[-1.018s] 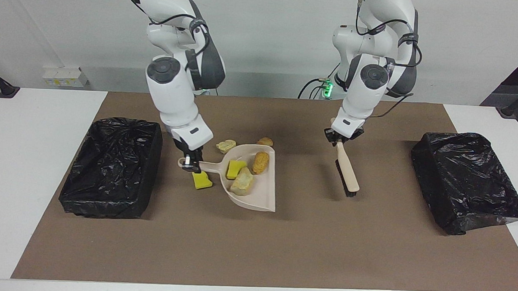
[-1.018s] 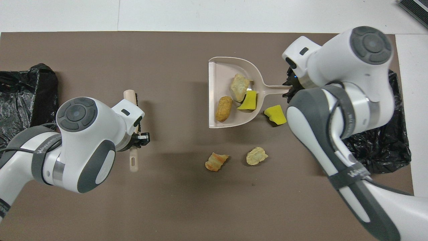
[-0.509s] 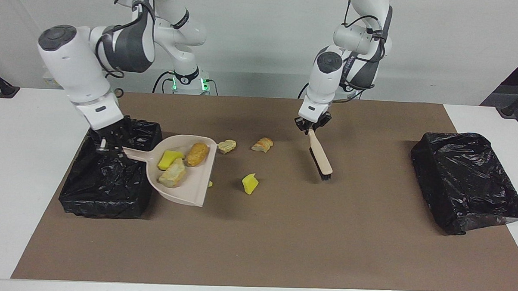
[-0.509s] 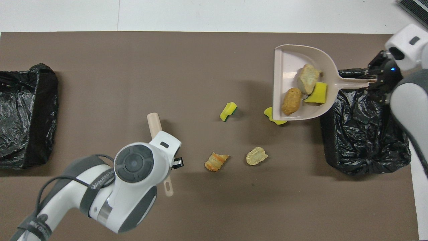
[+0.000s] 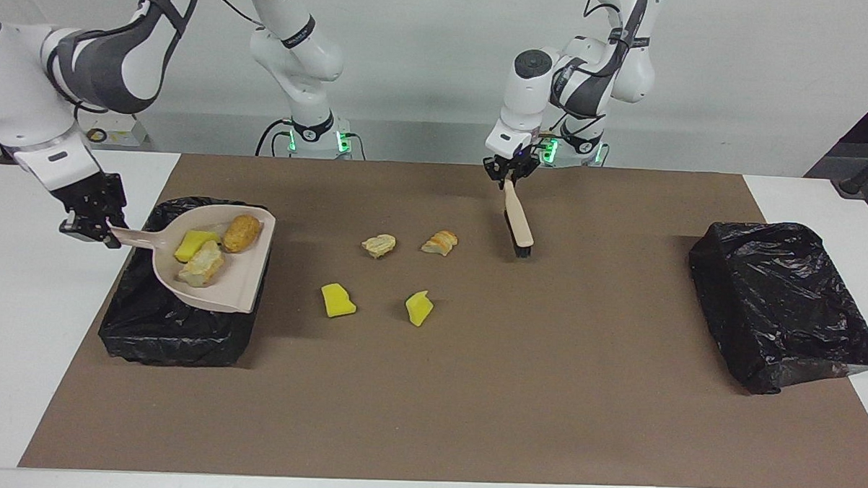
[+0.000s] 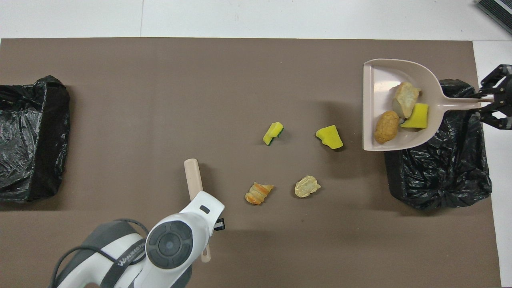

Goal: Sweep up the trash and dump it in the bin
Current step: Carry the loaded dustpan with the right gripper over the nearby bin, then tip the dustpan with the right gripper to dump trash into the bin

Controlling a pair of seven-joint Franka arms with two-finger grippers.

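Note:
I need to use my left gripper to set the brush, now held beside the trash, down on the brown mat (image 6: 203, 236), in between the orange-brown piece and the second bin.
My right gripper (image 5: 99, 228) (image 6: 483, 100) is shut on the handle of the beige dustpan (image 5: 239, 284) (image 6: 374, 80), held over the black-lined bin (image 5: 174, 332) (image 6: 438, 180) at the right arm's end. In the pan lie a yellow sponge wedge (image 5: 188, 245), a beige lump (image 5: 201, 265) and an orange-brown piece (image 5: 241, 233). On the mat rest two yellow wedges (image 5: 337, 300) (image 5: 419, 308), a beige lump (image 5: 379, 245) and an orange-brown piece (image 5: 440, 242). My left gripper (image 5: 509, 176) is shut on the brush (image 5: 517, 229) (image 6: 193, 176), beside the trash toward the left arm's end.
A second black-lined bin (image 5: 782, 307) (image 6: 32, 136) stands at the left arm's end of the brown mat (image 5: 472, 404). White table (image 5: 34, 331) borders the mat on every side but the robots' side.
The right arm has carried the dustpan with three pieces from mid-mat to over the bin. A yellow wedge stayed on the mat. The left arm has drawn the brush back toward the robots.

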